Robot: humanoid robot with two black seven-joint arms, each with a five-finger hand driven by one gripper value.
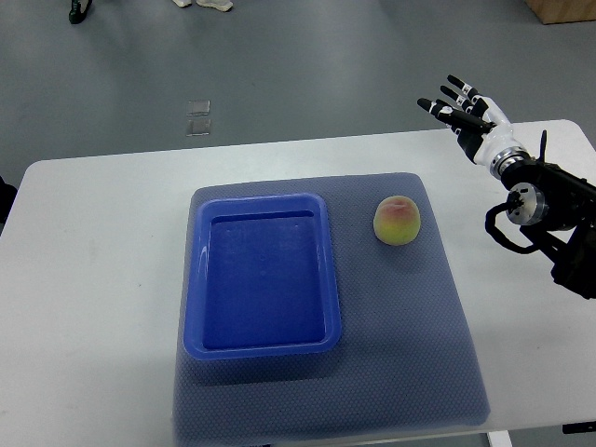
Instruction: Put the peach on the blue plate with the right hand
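Observation:
The peach is beside the blue plate. My right gripper will go to it next and close around its opposite sides (398,218).
A yellow-pink peach (398,221) sits on the grey-blue mat (410,317), just right of the blue plate (197,279), which is a rectangular tray with a raised rim and nothing in it. My right hand (456,105) is raised over the far right part of the table, well up and to the right of the peach. Its fingers are spread and hold nothing. The right arm comes in from the right edge. The left arm does not show.
The white table (93,279) carries the mat and tray. Its far edge runs just behind the right hand. Grey floor lies beyond, with a small clear object (197,117) on it.

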